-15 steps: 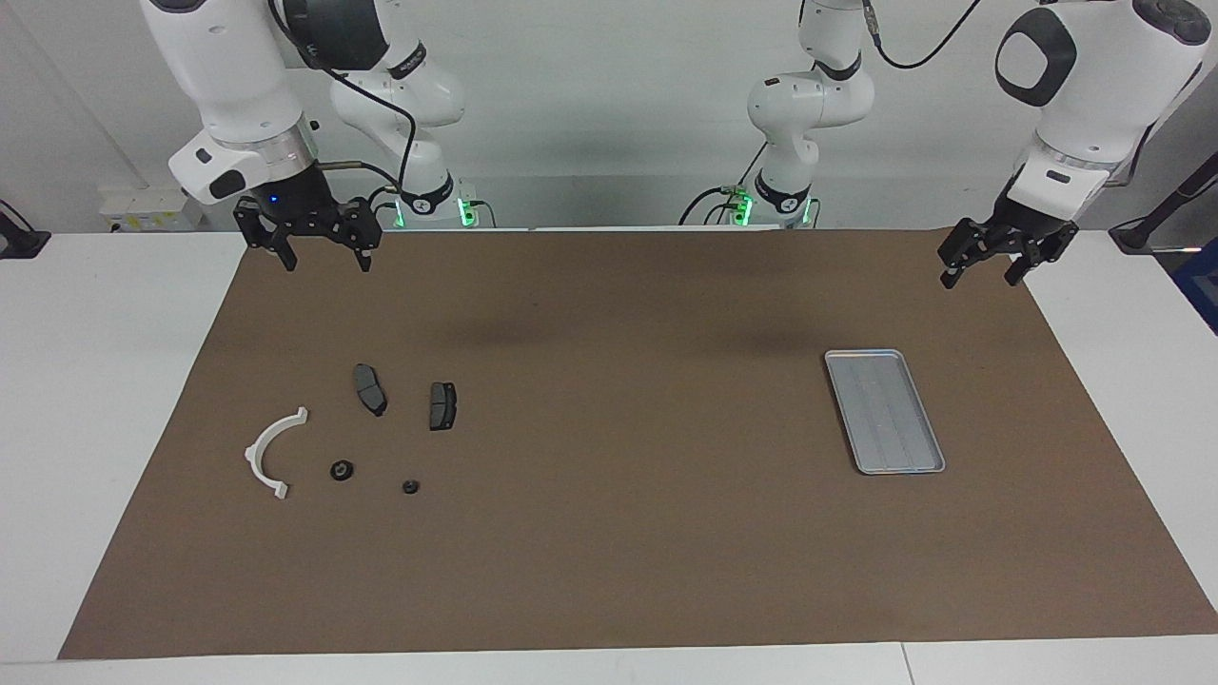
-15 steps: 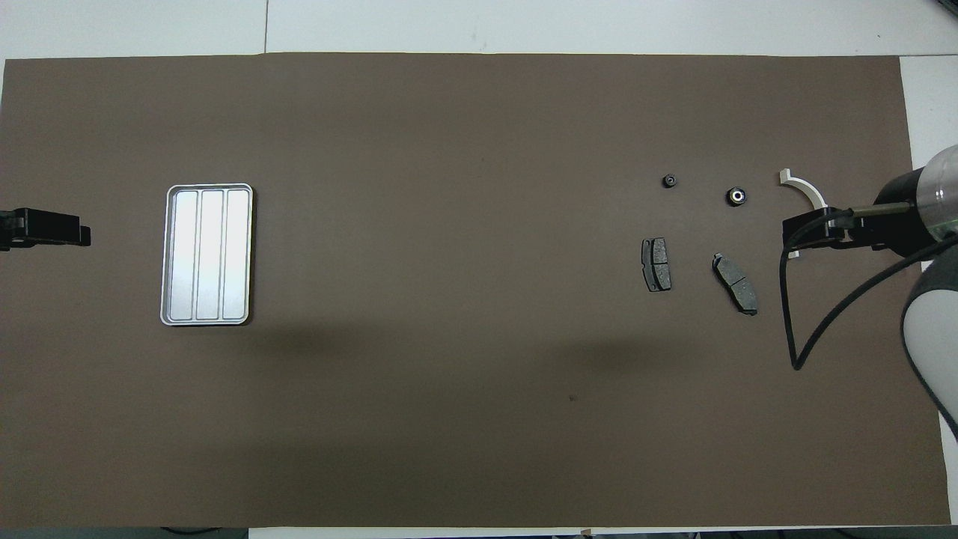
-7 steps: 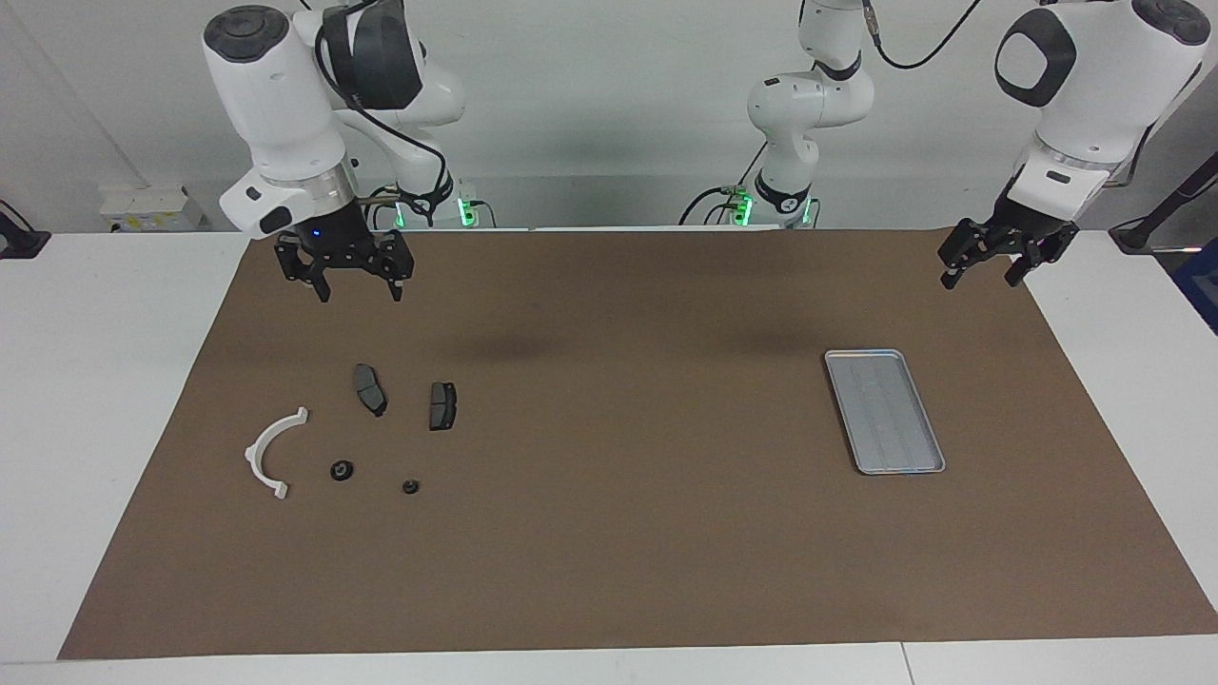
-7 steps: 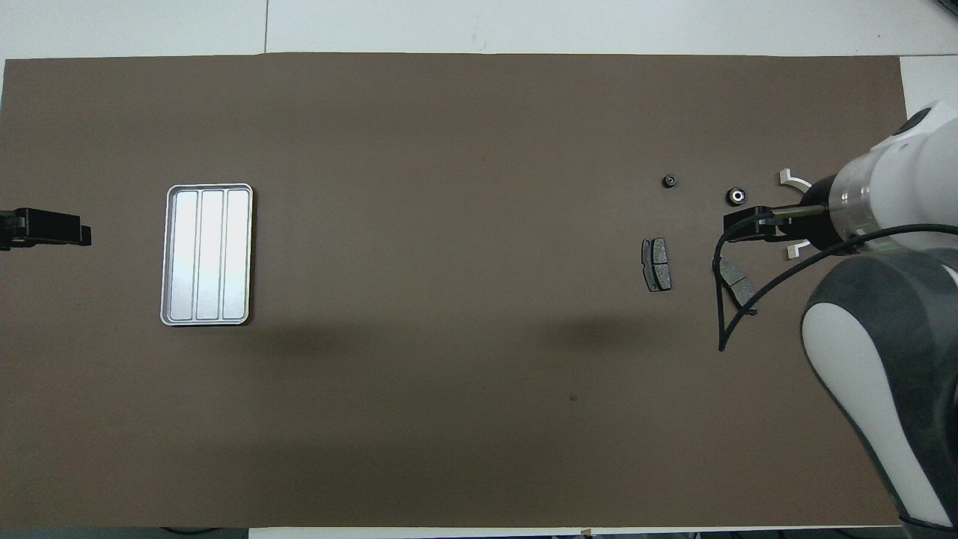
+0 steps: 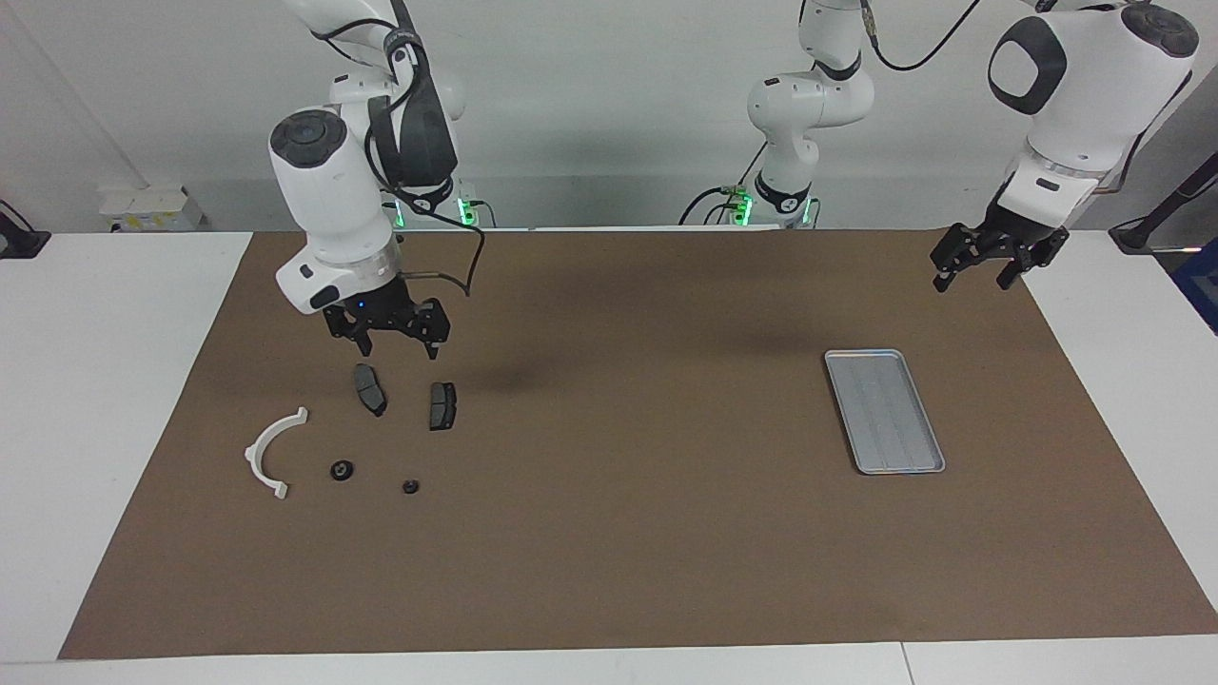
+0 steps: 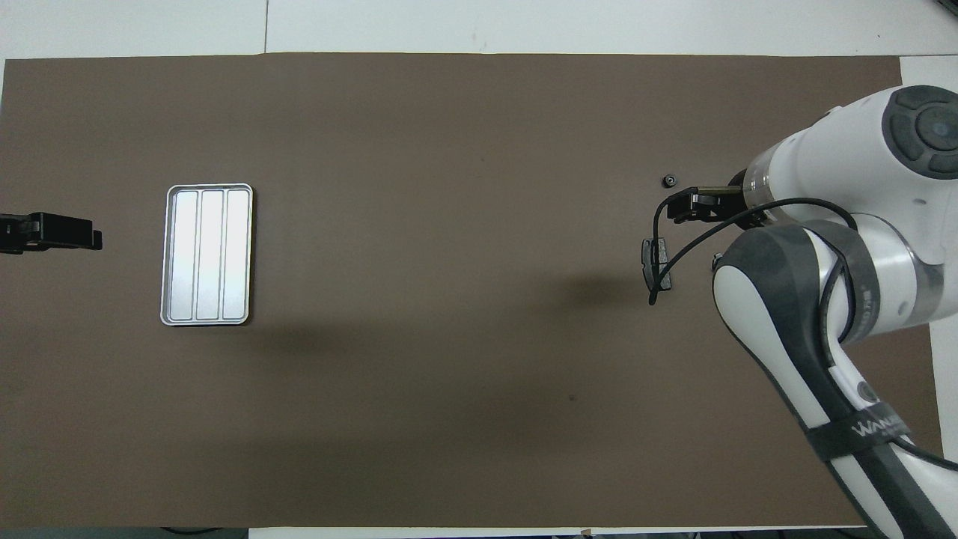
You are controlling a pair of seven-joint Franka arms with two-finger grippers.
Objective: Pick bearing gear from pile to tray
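Note:
Next, I grip the smaller round piece [image 6: 669, 180] near the brake pads by its sides with my right gripper, as the bearing gear.
The pile lies toward the right arm's end of the mat. It holds a white curved bracket [image 5: 271, 452], two dark brake pads [image 5: 370, 390] [image 5: 442, 405] and two tiny black round pieces [image 5: 342, 470] [image 5: 410, 487]. The bearing gear is one of those round pieces; I cannot tell which. My right gripper [image 5: 400, 350] [image 6: 685, 207] hangs open and empty just above the brake pads. In the overhead view its arm hides the bracket and one round piece. The silver tray [image 5: 885, 411] [image 6: 208, 254] lies empty toward the left arm's end. My left gripper [image 5: 971, 283] [image 6: 90, 238] waits open over the mat's edge beside the tray.
A brown mat [image 5: 618, 495] covers most of the white table. One brake pad [image 6: 656, 263] and the smaller round piece [image 6: 668, 180] still show in the overhead view. The right arm's black cable [image 6: 662, 247] loops down over that pad.
My right arm has swung out from the mat's corner near its base and come down over the brake pads, still open. The left gripper has barely shifted. No part has moved.

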